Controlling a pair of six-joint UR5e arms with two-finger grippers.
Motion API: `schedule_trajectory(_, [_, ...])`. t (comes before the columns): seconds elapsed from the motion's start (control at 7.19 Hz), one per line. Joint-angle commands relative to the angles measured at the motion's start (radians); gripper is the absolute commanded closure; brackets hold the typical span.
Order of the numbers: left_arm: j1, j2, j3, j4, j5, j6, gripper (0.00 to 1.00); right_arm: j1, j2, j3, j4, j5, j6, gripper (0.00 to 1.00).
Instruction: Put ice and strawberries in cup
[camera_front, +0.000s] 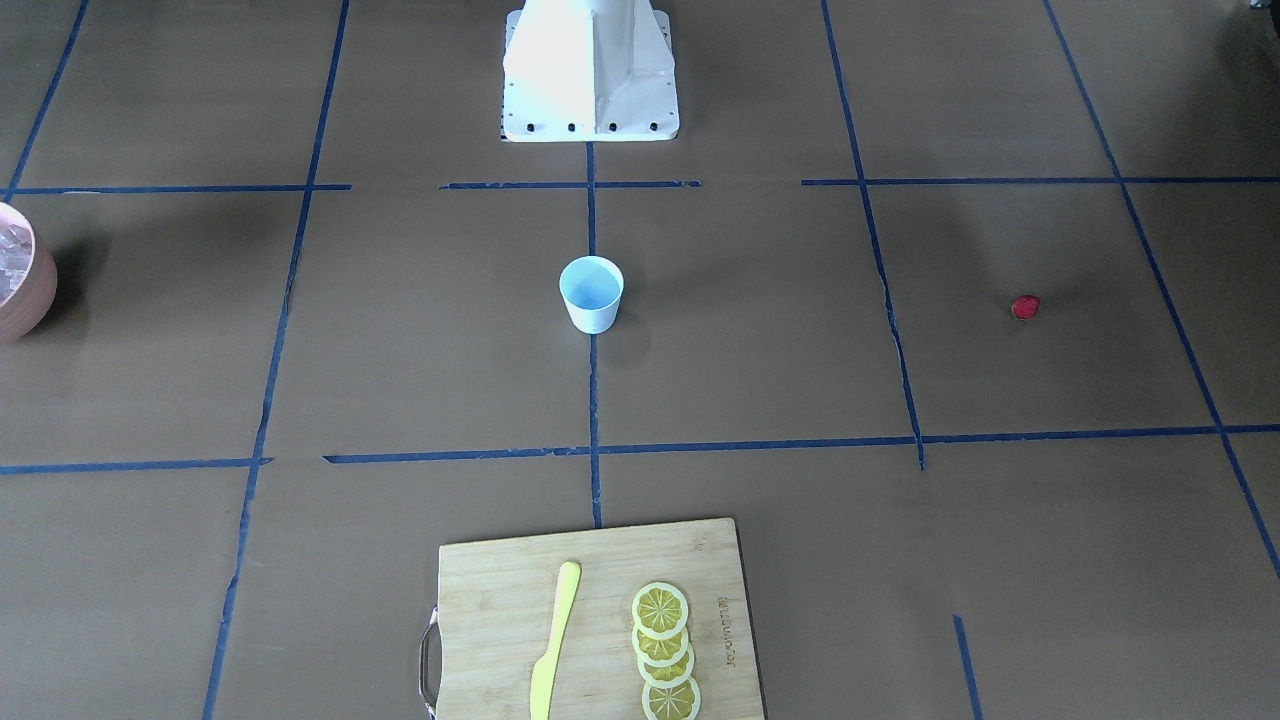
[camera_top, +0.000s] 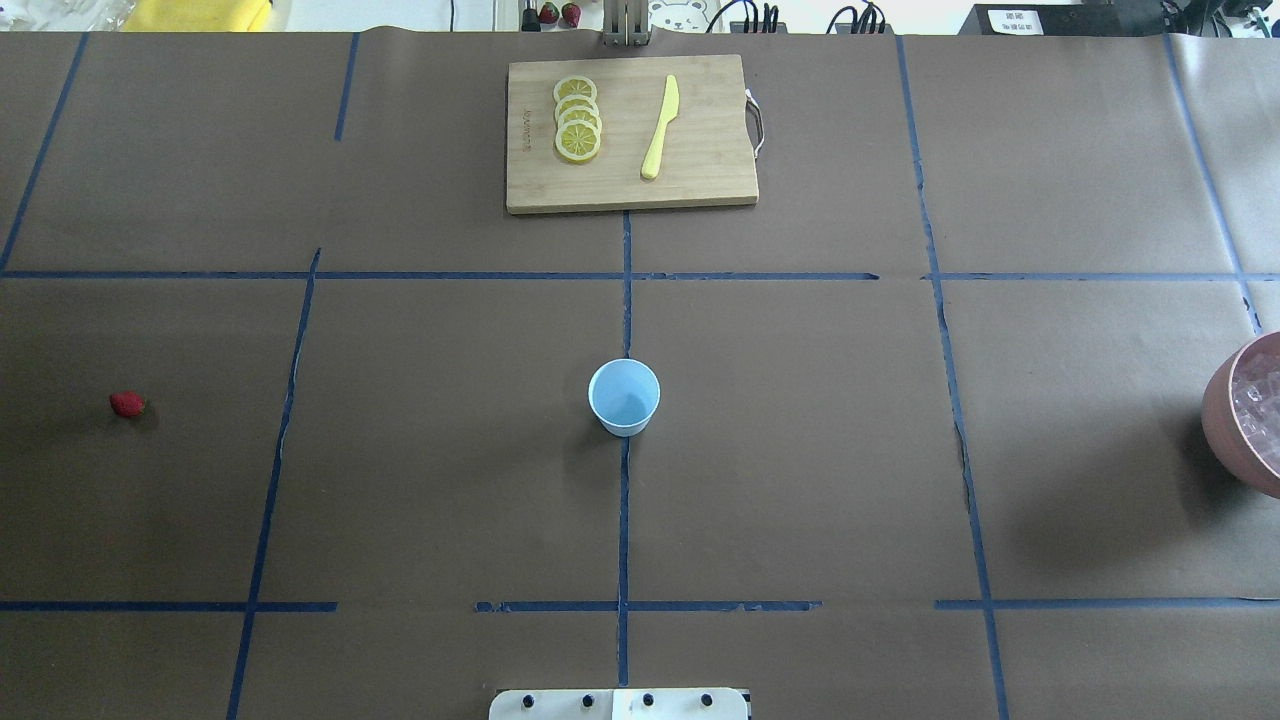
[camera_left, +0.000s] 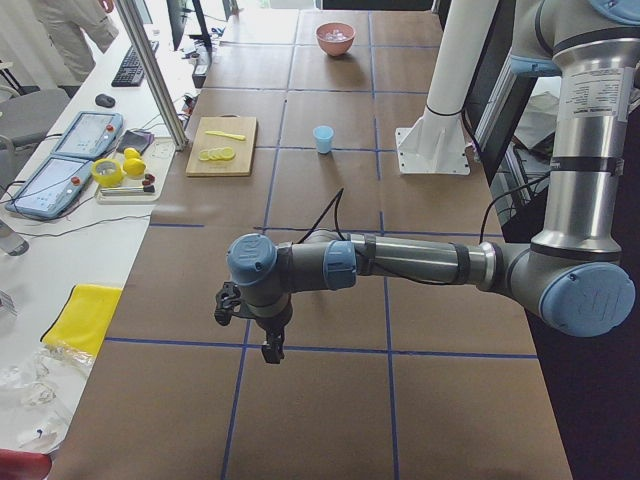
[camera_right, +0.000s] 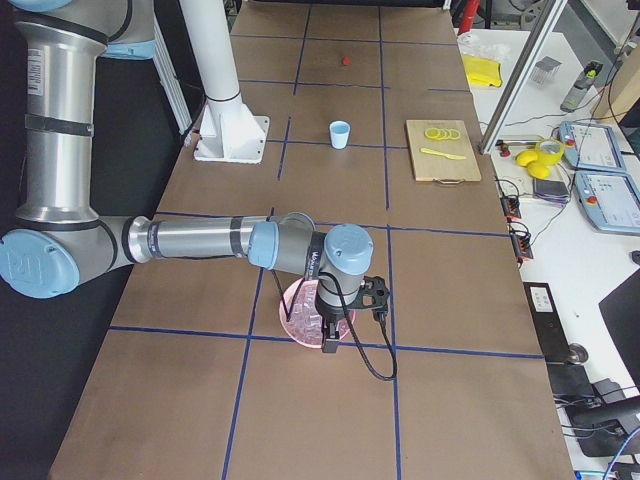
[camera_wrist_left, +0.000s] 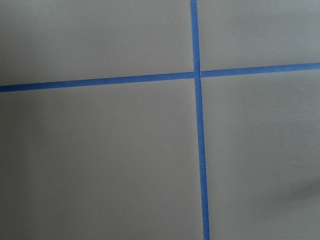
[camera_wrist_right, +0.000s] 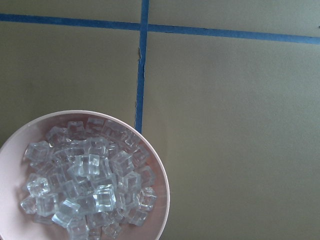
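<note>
My right gripper is due to go down next and close on a clear ice cube near the middle of the pinkish bowl (camera_front: 5, 257) (camera_wrist_right: 66, 212).
The white cup (camera_top: 624, 397) with a pale blue inside stands upright at the table's middle, also in the front view (camera_front: 591, 293). One dark-red strawberry (camera_top: 127, 404) lies alone far on the robot's left. Several clear ice cubes (camera_wrist_right: 85, 180) fill a pinkish bowl (camera_wrist_right: 162, 200) at the far right edge (camera_top: 1245, 420). My right gripper (camera_right: 330, 345) hangs over that bowl. My left gripper (camera_left: 272, 350) hangs over the table's left end. I cannot tell whether either is open or shut. Neither wrist view shows fingers.
A wooden cutting board (camera_top: 700, 150) at the far side carries several lemon slices (camera_top: 578, 120) and a yellow knife (camera_top: 660, 128). Blue tape lines grid the brown table. The white robot base (camera_front: 590, 70) stands behind the cup.
</note>
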Motion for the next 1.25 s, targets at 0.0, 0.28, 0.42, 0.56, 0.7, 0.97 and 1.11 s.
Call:
schedule_trajectory(0.0, [0.002, 0.003, -0.001, -0.001, -0.001, 0.001, 0.00, 0.000, -0.003, 0.000, -0.001, 0.002, 0.001, 0.00])
schedule_trajectory(0.28, [0.002, 0.002, -0.002, -0.001, 0.001, 0.001, 0.00, 0.000, -0.013, 0.005, -0.001, 0.005, 0.010, 0.00])
schedule_trajectory(0.42, [0.002, 0.005, -0.002, -0.001, 0.001, 0.005, 0.00, 0.000, -0.015, 0.006, -0.001, 0.029, 0.011, 0.00])
schedule_trajectory(0.56, [0.002, 0.028, -0.010, -0.004, -0.004, 0.010, 0.00, 0.000, -0.032, 0.020, 0.001, 0.082, 0.014, 0.00])
schedule_trajectory(0.7, [0.002, 0.038, -0.014, -0.021, -0.004, 0.011, 0.00, -0.003, -0.041, 0.044, 0.001, 0.101, 0.016, 0.00])
schedule_trajectory(0.97, [0.002, 0.090, -0.013, -0.165, 0.001, 0.008, 0.00, -0.055, -0.078, 0.051, 0.088, 0.134, 0.089, 0.00])
schedule_trajectory(1.11, [0.003, 0.109, -0.007, -0.243, 0.002, 0.002, 0.00, -0.102, -0.119, 0.049, 0.213, 0.127, 0.231, 0.01])
